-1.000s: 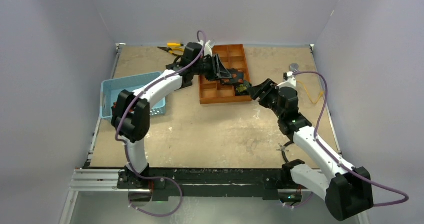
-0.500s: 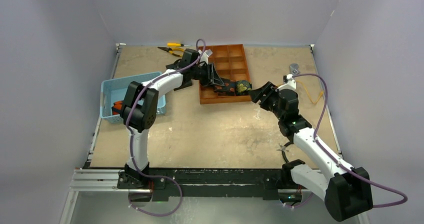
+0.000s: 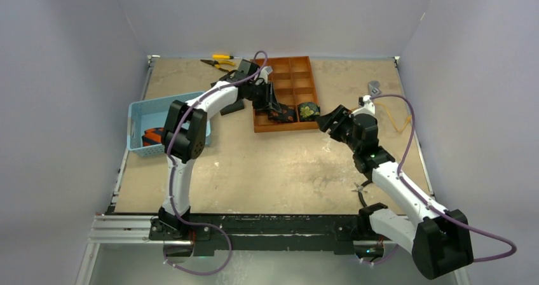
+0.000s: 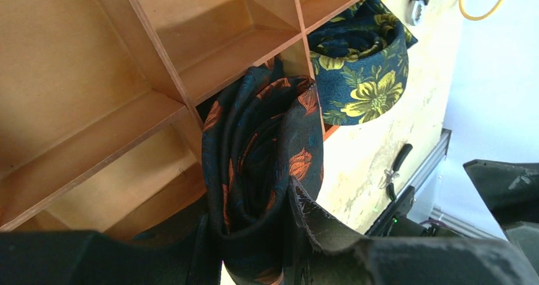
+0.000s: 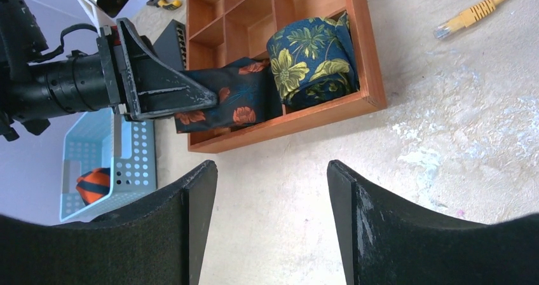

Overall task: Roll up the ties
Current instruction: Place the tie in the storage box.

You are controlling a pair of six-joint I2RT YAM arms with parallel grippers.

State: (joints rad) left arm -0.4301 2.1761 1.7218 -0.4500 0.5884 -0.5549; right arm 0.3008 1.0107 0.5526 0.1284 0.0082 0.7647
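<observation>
Next, my left gripper lets go of the dark red-orange-marked tie in the tray's front middle compartment [image 3: 287, 112] [image 4: 259, 126], next to the green-gold flowered tie.
My left gripper [image 3: 274, 109] is shut on a rolled dark tie with red-orange marks [image 4: 257, 170] and holds it in a front compartment of the orange wooden tray [image 3: 299, 69]; it also shows in the right wrist view [image 5: 225, 104]. A rolled dark tie with green-gold flowers [image 5: 311, 59] sits in the tray's front right compartment [image 4: 365, 69]. My right gripper [image 5: 270, 189] is open and empty, just in front of the tray's right corner [image 3: 324, 119]. A rolled navy tie with orange stripes [image 3: 152, 137] lies in the blue basket [image 3: 143, 110].
Yellow-handled pliers [image 3: 219, 60] lie left of the tray at the back. A flat black pad [image 3: 232, 105] lies left of the tray. A yellow cord [image 3: 400, 121] and a small grey tool [image 3: 374, 86] are at the right. Black pliers [image 3: 362, 188] lie near the right arm.
My left gripper has moved toward the tray's front with the red-orange tie, down into a compartment. The left arm has folded nearer. The right gripper has barely moved.
</observation>
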